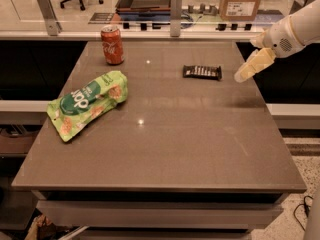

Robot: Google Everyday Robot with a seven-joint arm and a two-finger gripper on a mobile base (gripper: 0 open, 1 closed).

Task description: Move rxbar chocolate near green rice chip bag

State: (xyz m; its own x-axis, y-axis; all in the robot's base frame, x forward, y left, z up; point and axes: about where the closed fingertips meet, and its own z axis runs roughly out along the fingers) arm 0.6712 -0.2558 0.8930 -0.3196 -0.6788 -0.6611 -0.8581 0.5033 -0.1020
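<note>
I will close my gripper on the end (pixel 212 73) of the rxbar chocolate that is farther from the red soda can.
The rxbar chocolate (pixel 202 72) is a small flat black bar with pale lettering, lying flat on the table's far right part. The green rice chip bag (pixel 87 104) is a large light-green crinkly bag lying on the table's left side, well apart from the bar. My gripper (pixel 241 75) comes in from the right on a white arm, its pale fingers pointing down-left. It hovers just right of the bar, above the table's right edge, not touching it.
A red soda can (pixel 112 45) stands upright at the far left of the brown table (pixel 190 149). Behind the table run a rail with posts, a cardboard box (pixel 242 1) and an office chair. Dark gaps drop away on both sides of the table.
</note>
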